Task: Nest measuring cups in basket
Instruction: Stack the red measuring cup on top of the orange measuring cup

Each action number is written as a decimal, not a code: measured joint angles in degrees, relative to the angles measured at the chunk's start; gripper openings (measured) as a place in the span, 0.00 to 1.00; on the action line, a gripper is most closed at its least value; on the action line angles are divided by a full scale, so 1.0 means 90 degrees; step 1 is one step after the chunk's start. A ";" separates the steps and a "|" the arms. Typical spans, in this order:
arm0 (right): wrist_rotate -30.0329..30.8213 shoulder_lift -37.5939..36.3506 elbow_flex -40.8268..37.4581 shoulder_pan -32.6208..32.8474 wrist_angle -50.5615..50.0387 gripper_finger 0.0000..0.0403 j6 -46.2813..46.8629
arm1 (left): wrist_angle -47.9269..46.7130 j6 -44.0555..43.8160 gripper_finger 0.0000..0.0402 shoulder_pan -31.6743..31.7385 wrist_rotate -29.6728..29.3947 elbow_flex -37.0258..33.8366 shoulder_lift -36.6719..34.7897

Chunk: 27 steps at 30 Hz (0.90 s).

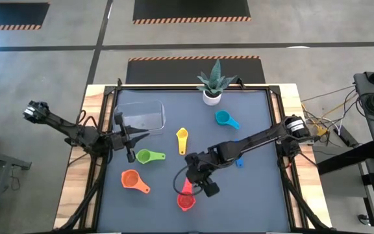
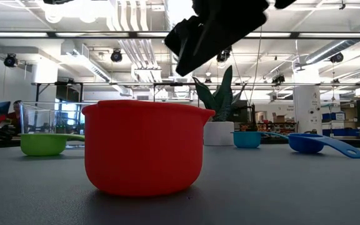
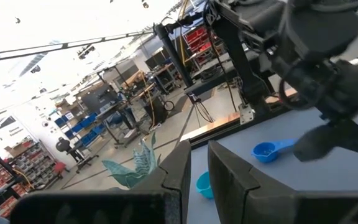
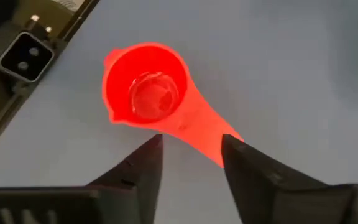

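The red cup's handle slants across the right gripper's open fingers, so the robot should move over and pinch the red cup's rim (image 4: 184, 90), with one finger inside.
The red cup (image 1: 186, 199) stands on its base on the grey mat near the table's near edge, large in the low view (image 2: 144, 147). My right gripper (image 1: 199, 177) (image 4: 191, 158) hovers open above the cup's handle (image 4: 209, 138), a finger on either side, touching nothing. The green cup (image 1: 149, 156), orange cup (image 1: 134, 181), yellow cup (image 1: 182, 139) and teal cup (image 1: 224, 119) lie scattered on the mat. The blue cup (image 1: 239, 162) is partly under the right arm. The clear basket (image 1: 143, 117) sits far left. My left gripper (image 1: 140, 135) (image 3: 199, 180) waits beside it, fingers a narrow gap apart. The purple cup is out of view.
A white pot with a spiky plant (image 1: 212, 91) stands at the mat's far edge. Black frame rails (image 1: 274, 123) border the mat. The right arm (image 1: 258, 138) crosses the mat's right half above the blue cup.
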 joint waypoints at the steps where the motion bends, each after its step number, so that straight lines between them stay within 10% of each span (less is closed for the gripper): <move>1: 0.0002 0.0040 0.0000 0.0024 0.0061 0.32 -0.0025 | 0.0003 0.0011 0.09 0.0000 0.0001 0.0000 0.0001; 20: -0.0699 0.1244 0.1364 -0.0050 0.0516 0.16 -0.1303 | 0.0092 0.0068 0.09 0.0000 0.0015 0.0002 0.0046; 27: -0.1398 0.1968 0.2440 -0.0144 -0.0680 0.27 -0.1208 | 0.0094 0.0068 0.09 -0.0002 0.0015 0.0002 0.0070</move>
